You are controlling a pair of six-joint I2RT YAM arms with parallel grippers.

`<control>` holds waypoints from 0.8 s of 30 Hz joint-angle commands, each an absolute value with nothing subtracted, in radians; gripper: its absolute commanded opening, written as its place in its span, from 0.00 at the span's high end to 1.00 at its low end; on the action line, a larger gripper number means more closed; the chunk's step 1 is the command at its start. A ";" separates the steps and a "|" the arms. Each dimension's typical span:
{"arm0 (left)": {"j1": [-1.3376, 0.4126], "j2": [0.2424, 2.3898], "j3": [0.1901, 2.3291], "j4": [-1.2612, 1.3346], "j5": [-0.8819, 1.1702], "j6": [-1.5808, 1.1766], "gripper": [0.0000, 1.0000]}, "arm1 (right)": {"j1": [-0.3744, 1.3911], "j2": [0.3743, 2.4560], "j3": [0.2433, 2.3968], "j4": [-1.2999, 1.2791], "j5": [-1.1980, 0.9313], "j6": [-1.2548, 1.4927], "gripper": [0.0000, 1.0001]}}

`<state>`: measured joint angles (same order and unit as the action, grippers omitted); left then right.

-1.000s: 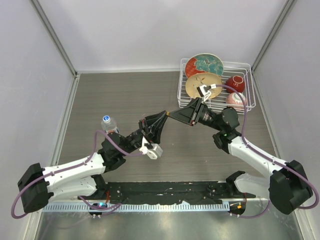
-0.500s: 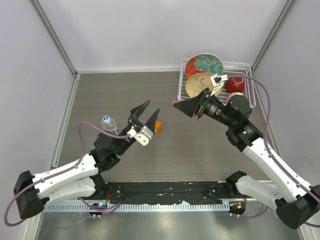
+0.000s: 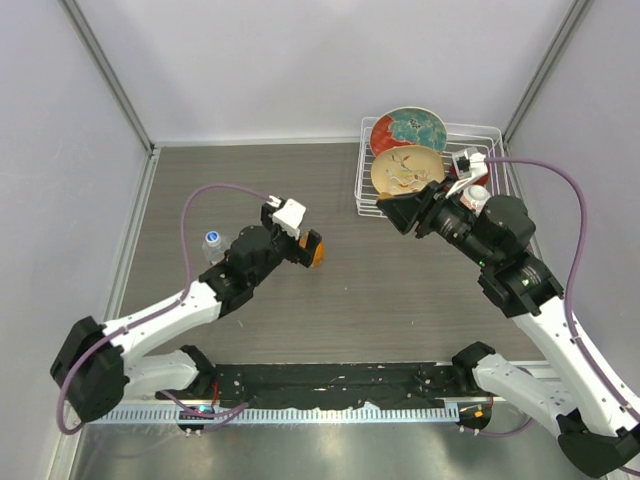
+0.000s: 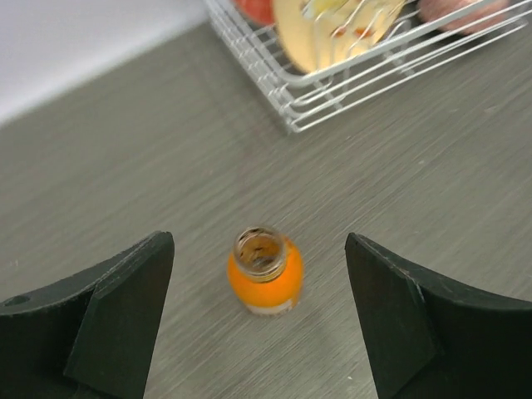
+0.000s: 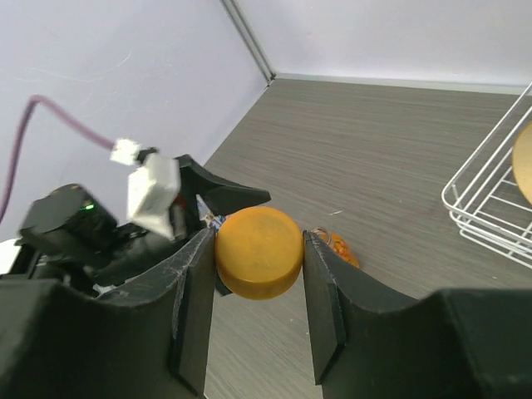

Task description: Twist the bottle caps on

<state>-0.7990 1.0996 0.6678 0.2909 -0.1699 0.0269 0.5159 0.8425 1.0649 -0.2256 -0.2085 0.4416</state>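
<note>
The neck [image 3: 315, 249] [image 4: 263, 266] of the squat orange bottle, just below its open top, will be gripped by my left gripper, which will hold the bottle for the amber-orange cap.
The squat orange bottle [image 4: 266, 273] stands upright on the table, its mouth uncovered. My left gripper [image 4: 259, 249] is open just behind it, one finger on each side and neither touching. From above, the orange bottle [image 3: 318, 253] shows right at the left gripper [image 3: 305, 244]. My right gripper [image 5: 259, 253] is shut on the amber-orange cap [image 5: 258, 252], held in the air to the right of the bottle. In the top view the right gripper [image 3: 398, 213] sits near the rack. The clear bottle [image 3: 213, 243] stands at the left with the blue cap on it.
A white wire rack [image 3: 498, 190] at the back right holds two patterned plates [image 3: 408, 130] and a red bowl [image 3: 474, 168]. Its corner [image 4: 291, 125] shows beyond the orange bottle in the left wrist view. Grey walls close the table at left, back and right.
My left gripper has opened and let go of the orange bottle, which now stands alone on the table. My right gripper has pulled back to the right, still holding the amber cap.
</note>
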 commanded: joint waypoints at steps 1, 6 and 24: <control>-0.739 1.195 0.724 0.347 -0.140 -0.120 0.13 | 0.520 0.787 1.098 -0.244 -0.146 0.396 0.72; -0.735 1.270 0.724 0.397 -0.100 -0.150 0.13 | 0.520 0.781 1.086 -0.250 -0.140 0.394 0.72; -0.715 1.407 0.707 0.445 -0.126 -0.170 0.19 | 0.520 0.778 1.060 -0.249 -0.130 0.377 0.72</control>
